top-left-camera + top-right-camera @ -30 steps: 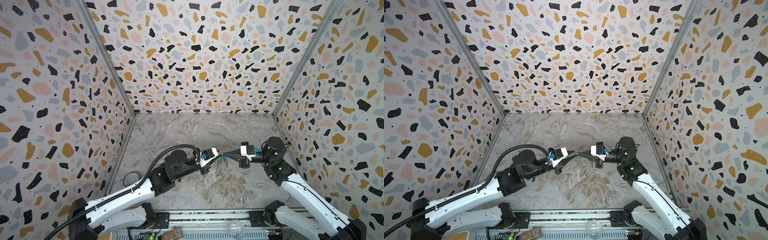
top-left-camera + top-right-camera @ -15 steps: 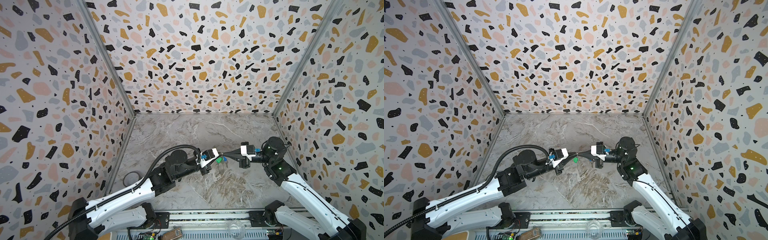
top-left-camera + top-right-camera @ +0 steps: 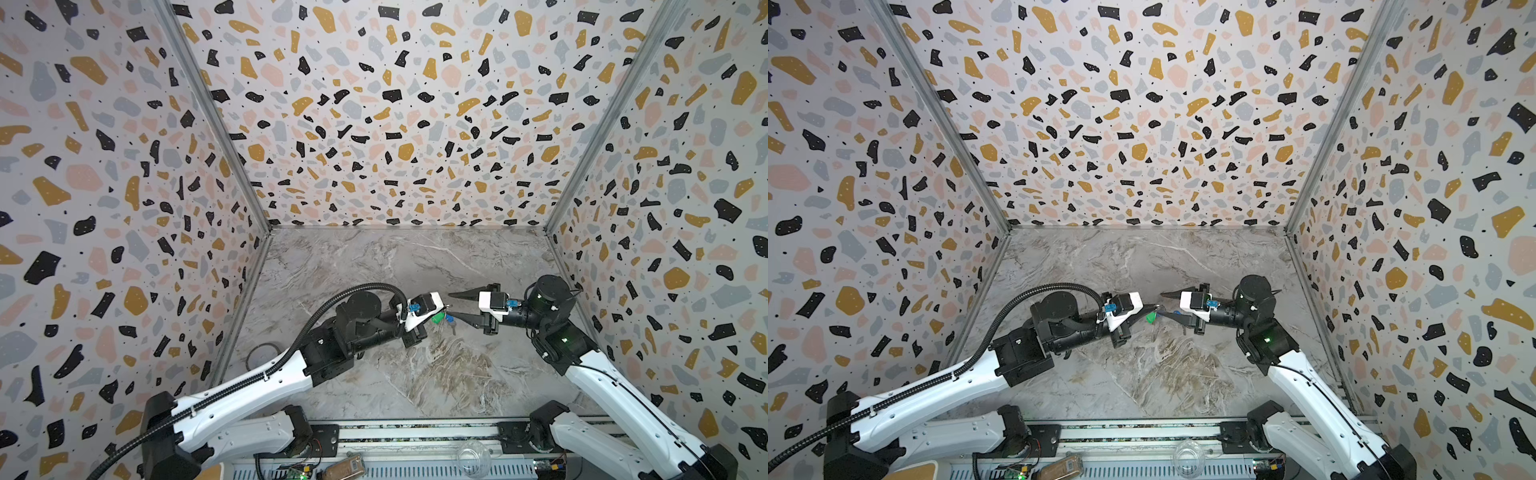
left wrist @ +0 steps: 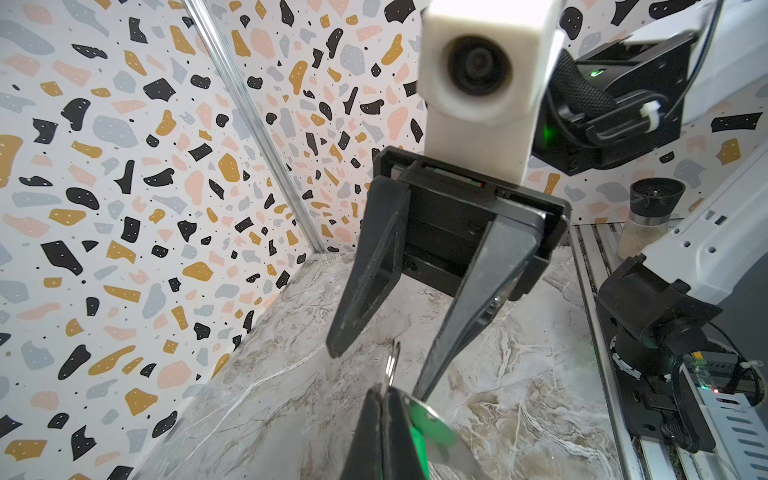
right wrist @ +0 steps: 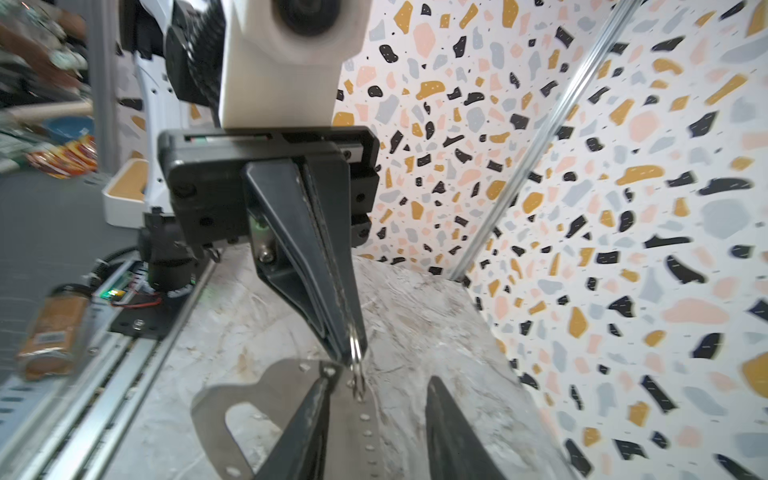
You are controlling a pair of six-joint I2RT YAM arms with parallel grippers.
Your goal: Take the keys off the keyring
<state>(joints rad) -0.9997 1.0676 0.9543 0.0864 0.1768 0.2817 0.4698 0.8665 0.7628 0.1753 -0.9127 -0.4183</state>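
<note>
The metal ring sticks out only a little from my left gripper, so next my right gripper comes closer and grabs its loose end [image 4: 394, 352] before my left gripper opens.
My left gripper [image 3: 444, 309] [image 4: 382, 394] is shut on the metal ring [image 4: 392, 365] [image 5: 356, 347] of the keyring, held above the marble floor. A green tag [image 3: 436, 318] [image 4: 428, 419] and a blue tag [image 3: 449, 319] hang just below it. In the right wrist view a flat metal key [image 5: 249, 395] hangs under the ring. My right gripper [image 3: 449, 304] [image 5: 380, 377] faces the left one. It is open, its fingertips either side of the ring, holding nothing.
Speckled walls [image 3: 395, 124] close in the floor on three sides. A metal rail [image 3: 415, 432] runs along the front edge with both arm bases, a clear cup [image 3: 471, 457] and a small brown jar [image 3: 345, 467] on it. A ring-shaped mark [image 3: 264, 355] lies by the left wall.
My right gripper has opened and let go at the ring. My left gripper has closed the last bit onto the ring. Both arms stay in place.
</note>
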